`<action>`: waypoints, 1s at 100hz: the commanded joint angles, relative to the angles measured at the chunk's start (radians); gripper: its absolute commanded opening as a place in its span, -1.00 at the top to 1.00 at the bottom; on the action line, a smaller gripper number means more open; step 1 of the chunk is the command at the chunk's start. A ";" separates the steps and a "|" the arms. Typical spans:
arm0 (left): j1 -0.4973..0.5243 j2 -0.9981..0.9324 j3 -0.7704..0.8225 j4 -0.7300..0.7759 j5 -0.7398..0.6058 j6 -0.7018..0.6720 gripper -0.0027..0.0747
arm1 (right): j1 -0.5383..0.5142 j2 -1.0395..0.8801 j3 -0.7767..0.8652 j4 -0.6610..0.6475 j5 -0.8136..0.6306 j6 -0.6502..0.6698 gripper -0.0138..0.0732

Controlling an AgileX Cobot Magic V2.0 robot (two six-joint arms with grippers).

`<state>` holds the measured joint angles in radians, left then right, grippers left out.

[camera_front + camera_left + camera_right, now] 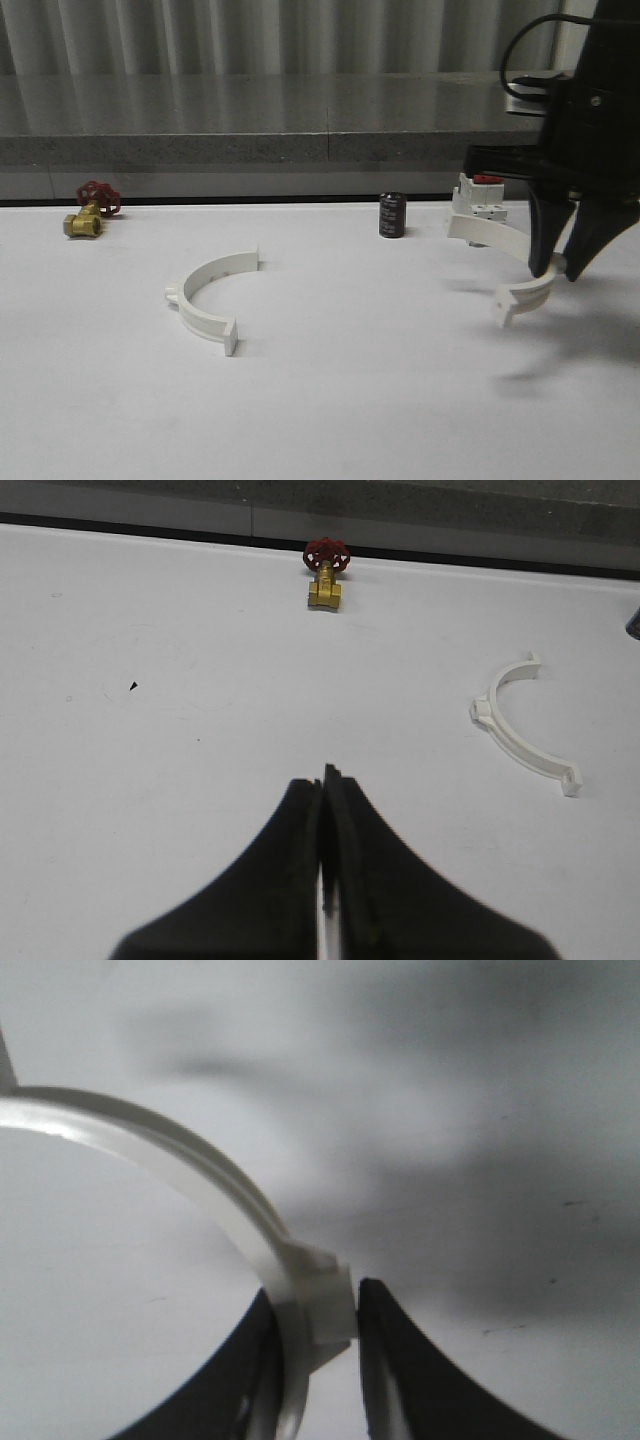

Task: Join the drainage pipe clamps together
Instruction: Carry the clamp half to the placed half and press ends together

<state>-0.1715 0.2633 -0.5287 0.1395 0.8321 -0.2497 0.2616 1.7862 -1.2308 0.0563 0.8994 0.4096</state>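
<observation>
My right gripper has the second clamp. It will let go of it against the open side of the other clamp (300,297), closing the ring.
One white half-ring drainage pipe clamp (205,300) lies flat on the white table left of centre, its open side facing right; it is also in the left wrist view (515,730), well off to the side of the fingers. The second clamp (497,240) is at the right, with my right gripper (560,265) shut on its outer tab. In the right wrist view that clamp (180,1155) curves away from the gripper (315,1310), the tab pinched between the black fingers. My left gripper (324,780) is shut on nothing, above bare table.
A brass valve with a red handle (88,212) (326,575) sits at the back left. A small black cylinder (392,215) and a white block with a red top (480,200) stand at the back right. A grey ledge (300,120) runs behind the table.
</observation>
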 commanded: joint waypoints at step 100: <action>0.001 0.012 -0.026 0.006 -0.065 -0.006 0.99 | 0.369 0.365 -0.576 -0.100 0.102 0.436 0.83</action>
<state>-0.1715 0.2633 -0.5287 0.1395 0.8321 -0.2497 0.6279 2.1944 -1.7513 -0.0431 0.9969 0.8349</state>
